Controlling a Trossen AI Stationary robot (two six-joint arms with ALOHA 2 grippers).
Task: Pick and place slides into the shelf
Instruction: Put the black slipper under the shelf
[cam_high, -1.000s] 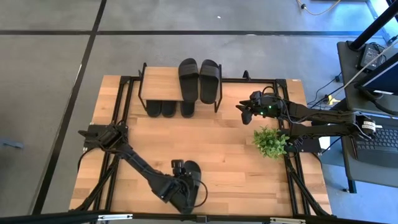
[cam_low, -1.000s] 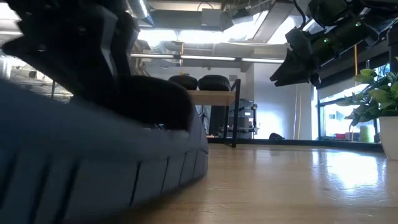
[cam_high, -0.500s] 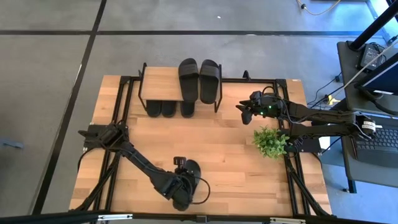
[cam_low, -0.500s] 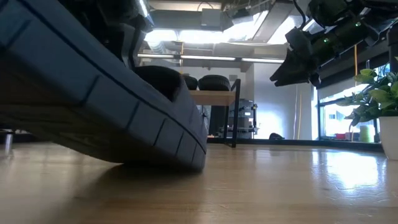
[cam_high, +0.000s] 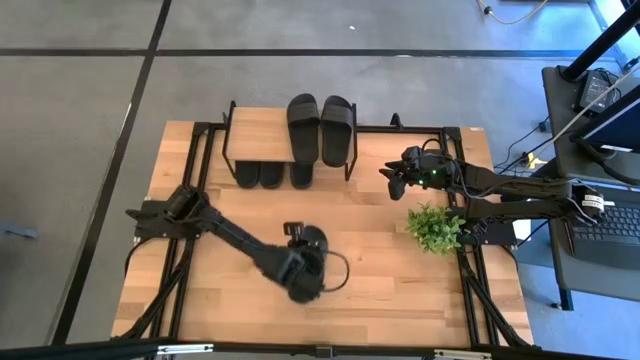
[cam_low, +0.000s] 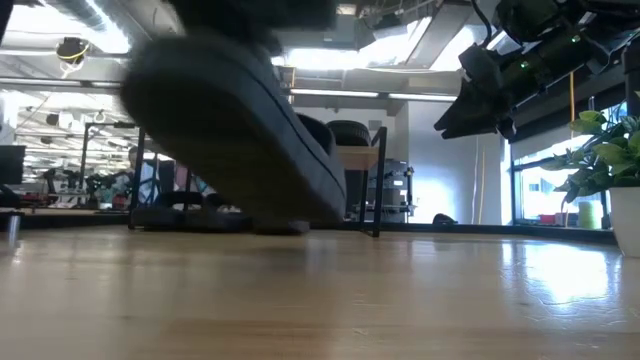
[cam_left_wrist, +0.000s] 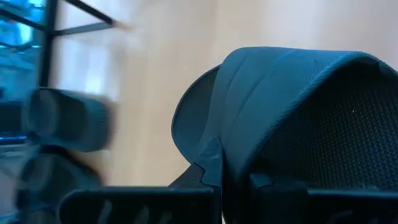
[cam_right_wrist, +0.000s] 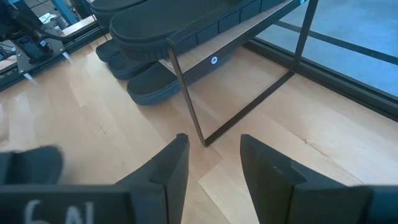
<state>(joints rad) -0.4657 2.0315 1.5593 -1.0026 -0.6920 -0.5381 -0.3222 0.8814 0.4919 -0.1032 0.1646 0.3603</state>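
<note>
Next, my left gripper releases the black slide between the nearest slide under the shelf (cam_high: 324, 202) (cam_left_wrist: 134, 76) and the leg of the shelf.
My left gripper (cam_high: 298, 272) is shut on a black slide (cam_high: 316, 243) over the table's middle, near the front. In the low view that slide (cam_low: 240, 130) hangs tilted above the tabletop. The shelf (cam_high: 258, 133) stands at the far edge with two slides (cam_high: 303, 125) (cam_high: 337, 130) on its plank top and more slides (cam_high: 272, 175) on the table under it. My right gripper (cam_high: 392, 180) hovers open to the right of the shelf, with nothing between its fingers (cam_right_wrist: 168, 168). My left gripper holds the slide by its wide strap (cam_left_wrist: 298, 106), coming from above. The fingers (cam_left_wrist: 143, 202) hide the exact spot. The slide is lifted clear of the table and tilted, its lower end (cam_low: 320, 200) pointing toward the shelf.
A small green potted plant (cam_high: 434, 228) stands near the right edge, just in front of my right arm. The shelf's thin black legs (cam_right_wrist: 186, 93) rise right ahead of my right gripper. Bare wood (cam_high: 250, 215) lies between the held slide and the shelf.
My left gripper has shut on the slide at the table's near edge. It raised one end first while the other stayed on the wood, then lifted the slide clear. It has carried the slide up and toward the far edge and the shelf.
</note>
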